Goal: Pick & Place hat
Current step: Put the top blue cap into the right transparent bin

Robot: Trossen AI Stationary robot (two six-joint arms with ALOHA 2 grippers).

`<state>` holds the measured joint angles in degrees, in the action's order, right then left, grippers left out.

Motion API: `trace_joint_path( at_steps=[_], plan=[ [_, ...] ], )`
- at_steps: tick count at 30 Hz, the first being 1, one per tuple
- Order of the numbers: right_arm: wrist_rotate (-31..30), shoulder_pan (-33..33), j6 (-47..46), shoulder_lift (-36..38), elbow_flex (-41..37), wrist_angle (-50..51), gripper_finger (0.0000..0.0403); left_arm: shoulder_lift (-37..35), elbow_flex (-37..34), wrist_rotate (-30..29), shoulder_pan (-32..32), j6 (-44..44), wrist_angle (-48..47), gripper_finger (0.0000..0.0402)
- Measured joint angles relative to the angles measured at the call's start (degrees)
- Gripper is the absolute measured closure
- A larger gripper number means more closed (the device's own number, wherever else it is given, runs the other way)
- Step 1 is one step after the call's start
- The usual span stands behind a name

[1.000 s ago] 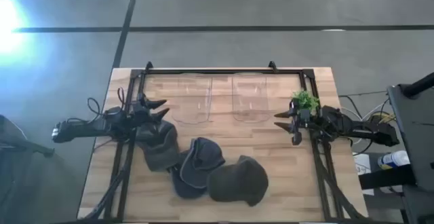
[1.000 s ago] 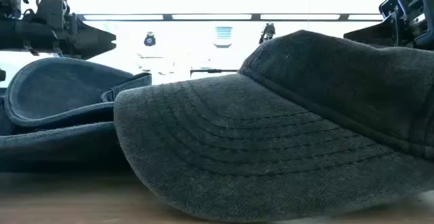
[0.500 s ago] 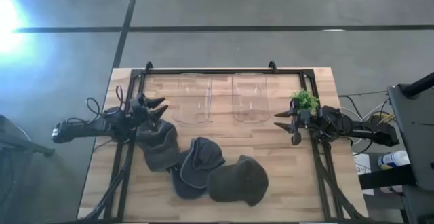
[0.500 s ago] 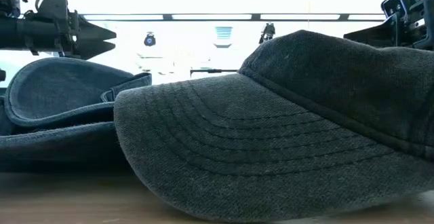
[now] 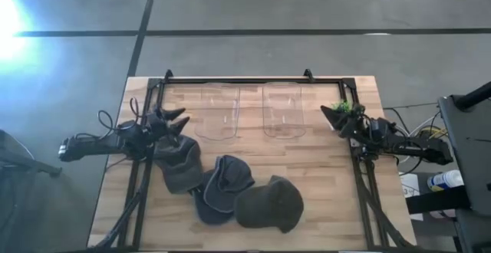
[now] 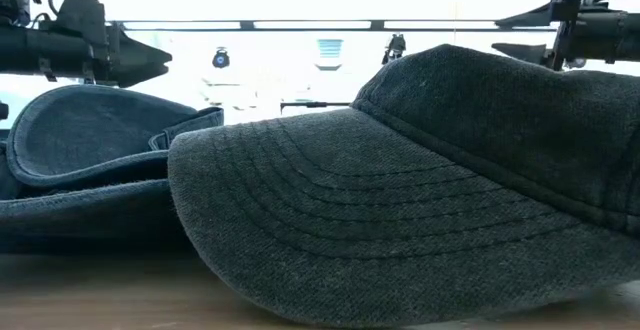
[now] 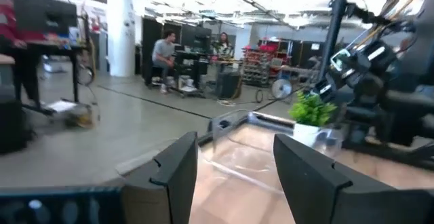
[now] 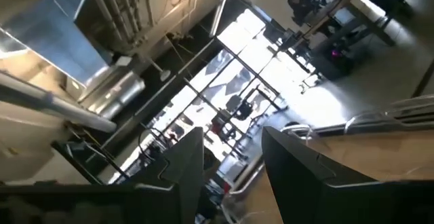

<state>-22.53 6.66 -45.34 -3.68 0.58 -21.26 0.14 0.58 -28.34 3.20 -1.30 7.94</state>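
My left gripper needs to grip the upper middle hat's rim [image 5: 221, 182] beside its back strap next, leaving the hat beneath it.
Four dark grey and navy hats lie crown-down or flat along the table's near half in the high view: a left one [image 5: 180, 165], two in the middle and a right one [image 5: 270, 203]. The low view is filled by the nearest cap [image 6: 420, 190], with another hat [image 6: 90, 160] behind it on the left. My left gripper [image 5: 178, 123] hovers open just beyond the left hat, touching nothing; its fingers stand apart in the left wrist view [image 7: 234, 176]. My right gripper [image 5: 328, 113] is open near the table's right edge beside the plant, tipped upward [image 8: 230, 176].
Two clear plastic containers [image 5: 219, 111] [image 5: 282, 109] stand at the table's far side. A small green plant [image 5: 345, 109] sits by the right arm. A black frame rail [image 5: 238, 80] runs along the far edge. People sit in the room beyond [image 7: 166, 54].
My right gripper has swung toward the table's far edge, turned about its own axis and tipped upward; it stays open. The hats have not moved.
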Motion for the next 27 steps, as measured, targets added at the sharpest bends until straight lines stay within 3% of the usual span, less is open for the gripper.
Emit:
trace_joint_path(
  at_steps=[2,6,8,13,16,19,24,27],
  plan=[
    [0.06,-0.01,-2.49,-1.93,0.02,-2.29,0.0257,0.0,-0.04,0.25,0.0,-2.62,1.48,0.0213],
    [6.48,-0.02,-9.43,-7.5,0.5,-2.68,0.0257,0.17,0.07,2.02,-0.04,-34.37,11.19,0.0213],
    [10.12,-0.06,-11.26,-10.79,0.99,-2.65,0.0257,0.28,0.15,0.18,-0.02,-41.84,12.66,0.0213],
    [3.3,-0.1,-14.49,-16.24,3.73,-8.25,0.0257,0.24,0.48,-1.0,-0.02,-44.49,14.45,0.0213],
    [13.24,-0.02,-13.92,-20.14,7.15,-8.32,0.0257,0.44,0.56,-1.23,0.02,-44.17,16.98,0.0213],
    [21.73,-0.74,-18.85,-26.55,14.42,6.24,0.0257,1.44,0.49,-3.25,0.07,-45.06,17.77,0.0213],
    [21.91,-5.93,-11.44,-42.92,33.63,36.0,0.0257,2.64,0.48,-2.21,0.04,-48.39,19.16,0.0213],
    [21.04,-8.94,-7.95,-52.85,44.41,50.24,0.0257,3.3,0.66,5.56,0.05,-51.17,17.75,0.0213]
  ],
)
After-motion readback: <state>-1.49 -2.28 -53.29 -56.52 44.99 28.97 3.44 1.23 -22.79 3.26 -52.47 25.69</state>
